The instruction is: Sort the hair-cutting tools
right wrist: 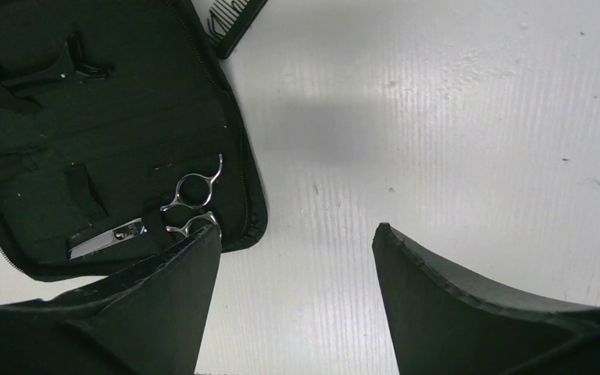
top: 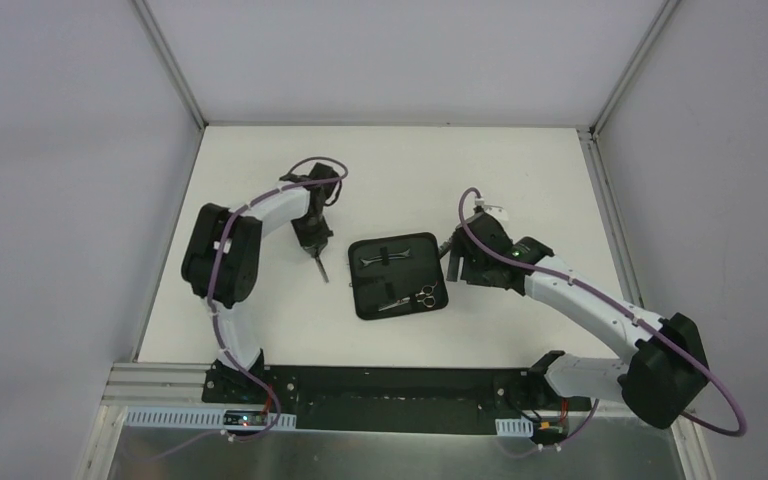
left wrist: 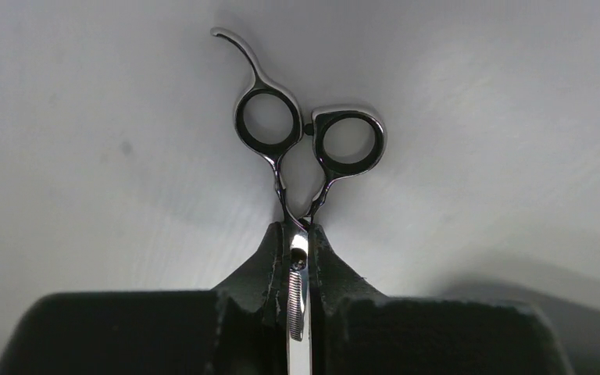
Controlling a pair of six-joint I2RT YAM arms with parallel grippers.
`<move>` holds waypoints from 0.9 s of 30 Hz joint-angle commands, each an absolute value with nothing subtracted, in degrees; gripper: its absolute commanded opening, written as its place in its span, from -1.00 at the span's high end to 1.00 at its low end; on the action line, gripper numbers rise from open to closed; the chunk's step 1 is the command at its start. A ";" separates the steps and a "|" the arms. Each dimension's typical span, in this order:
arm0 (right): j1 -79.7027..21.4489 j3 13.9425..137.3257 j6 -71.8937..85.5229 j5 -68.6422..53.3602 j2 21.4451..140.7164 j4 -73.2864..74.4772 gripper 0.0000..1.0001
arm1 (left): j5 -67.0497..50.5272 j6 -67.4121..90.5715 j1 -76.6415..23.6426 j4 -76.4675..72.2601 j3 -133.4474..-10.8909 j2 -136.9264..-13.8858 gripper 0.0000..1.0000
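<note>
Next, I lay the scissors down, since their blades point back under my left gripper, and take their pivot (left wrist: 298, 261) with the blades facing my right gripper.
My left gripper (left wrist: 298, 234) is shut on the blades of scissors with black-lined ring handles (left wrist: 308, 133). In the top view it (top: 314, 245) holds them (top: 321, 268) over the table, left of the open black zip case (top: 430, 245). Silver ring-handled scissors (top: 415, 297) lie strapped in the case's near part; they also show in the right wrist view (right wrist: 180, 207). A black tool (top: 380, 260) sits under a strap in its far part. My right gripper (right wrist: 297, 234) is open and empty over bare table, just right of the case (right wrist: 125, 141). A black comb (right wrist: 230, 19) lies beside the case's edge.
The white table (top: 520, 180) is walled by grey panels at the left, back and right. A black rail (top: 390, 400) with both arm bases runs along the near edge. The right arm (top: 580, 300) reaches in from the lower right.
</note>
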State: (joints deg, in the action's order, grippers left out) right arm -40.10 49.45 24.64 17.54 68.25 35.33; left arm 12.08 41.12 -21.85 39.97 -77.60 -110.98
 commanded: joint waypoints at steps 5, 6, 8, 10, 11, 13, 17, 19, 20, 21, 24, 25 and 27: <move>-39.90 53.40 19.56 12.63 71.44 31.24 -0.50 | 15.11 71.87 -18.98 43.75 -54.75 -88.82 1.00; -39.85 53.38 19.25 12.32 71.52 31.07 -0.50 | 14.59 75.20 -18.98 43.50 -52.22 -86.84 1.00; -39.90 53.19 18.76 11.78 71.53 30.95 -0.50 | 13.57 81.56 -18.98 42.77 -47.79 -83.64 1.00; -39.93 52.78 18.46 11.23 71.46 30.56 -0.50 | 12.38 86.05 -18.98 41.23 -44.56 -81.27 1.00; -39.92 52.52 18.38 11.05 71.33 30.34 -0.50 | 11.87 88.20 -19.01 40.65 -43.29 -80.30 1.00; -39.91 52.02 18.37 10.70 71.18 30.09 -0.50 | 11.34 91.31 -19.11 39.42 -41.73 -78.58 0.88; -39.90 51.40 19.16 10.28 70.94 29.54 -0.50 | 12.69 93.10 -19.20 37.26 -40.68 -76.44 0.44; -39.95 51.25 19.64 9.88 70.61 29.30 -0.50 | 12.61 91.68 -19.16 36.84 -41.31 -76.26 0.17; -39.91 51.16 19.76 9.76 70.44 29.34 -0.50 | 12.33 90.22 -19.16 36.83 -41.88 -76.24 0.01; -39.95 51.18 19.96 9.70 70.22 29.35 -0.50 | 12.21 88.17 -19.16 36.90 -42.25 -75.62 -0.11; -39.94 50.80 20.21 9.95 69.52 29.31 -0.50 | 13.24 79.93 -19.16 36.91 -43.55 -73.05 -0.45; -39.91 50.62 20.30 9.96 69.24 29.23 -0.51 | 13.63 75.74 -19.16 36.91 -44.28 -72.26 -0.56; -39.90 50.14 20.43 9.79 69.03 28.81 -0.50 | 13.67 63.39 -19.16 36.91 -46.88 -71.06 -0.76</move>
